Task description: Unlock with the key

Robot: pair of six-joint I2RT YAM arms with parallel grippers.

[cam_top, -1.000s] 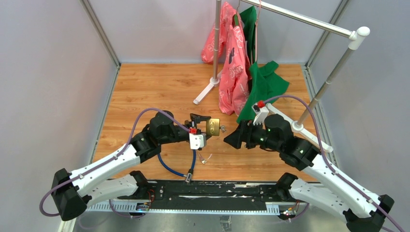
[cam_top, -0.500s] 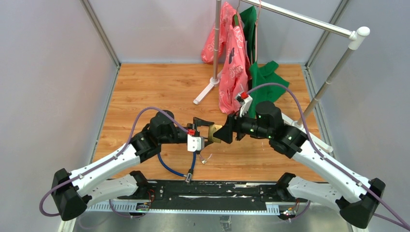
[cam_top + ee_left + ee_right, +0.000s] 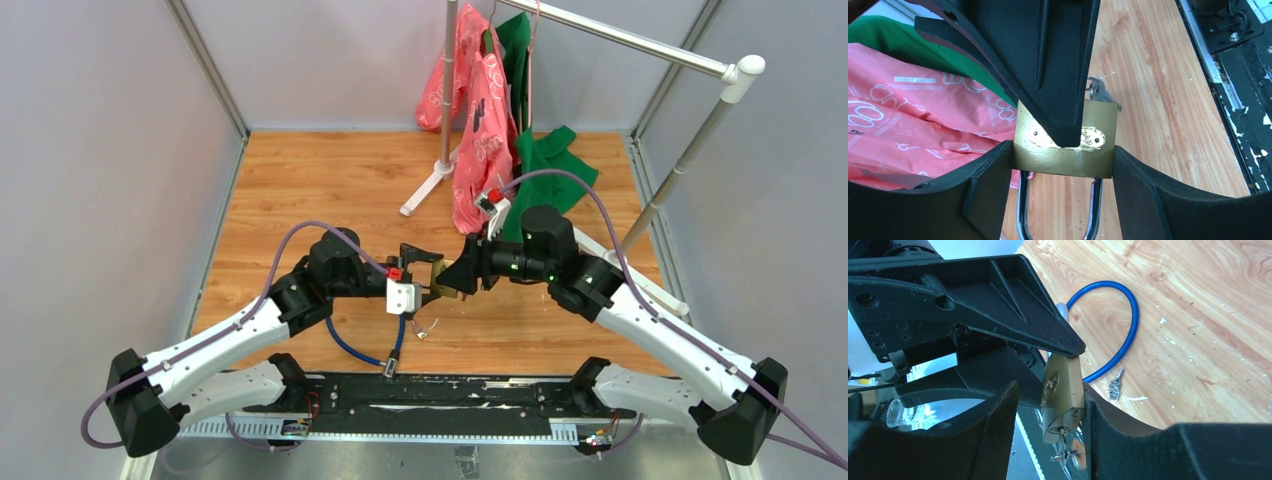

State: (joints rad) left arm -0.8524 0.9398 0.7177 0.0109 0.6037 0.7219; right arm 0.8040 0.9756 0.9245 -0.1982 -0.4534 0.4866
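Note:
The robot's left gripper holds the padlock's body with the shackle toward its wrist, so it should leave the body to the right gripper and take the shackle (image 3: pixel 1094 211).
My left gripper (image 3: pixel 1063 161) is shut on the sides of a brass padlock (image 3: pixel 1098 120), which it holds above the wooden floor with the chrome shackle (image 3: pixel 1020 210) toward its wrist. A silver key (image 3: pixel 1064 446) sticks out of the keyhole in the padlock (image 3: pixel 1060 390). My right gripper (image 3: pixel 1048 407) straddles the lock body, open. One of its fingers (image 3: pixel 1108 430) lies against the lock's face; the other stands apart from it. From above, the padlock (image 3: pixel 440 272) sits between the left gripper (image 3: pixel 425 272) and the right gripper (image 3: pixel 458 280).
A second small key (image 3: pixel 425 328) and a blue cable loop (image 3: pixel 355 350) lie on the floor under the grippers. Behind stand a garment rack pole (image 3: pixel 447 90) with its white foot (image 3: pixel 425 190), a pink bag (image 3: pixel 480 150) and green cloth (image 3: pixel 550 170).
The right arm has swung left from beside the rack to the padlock, and its jaws have narrowed around the lock. The left gripper shifted slightly toward the front with the padlock, then held still.

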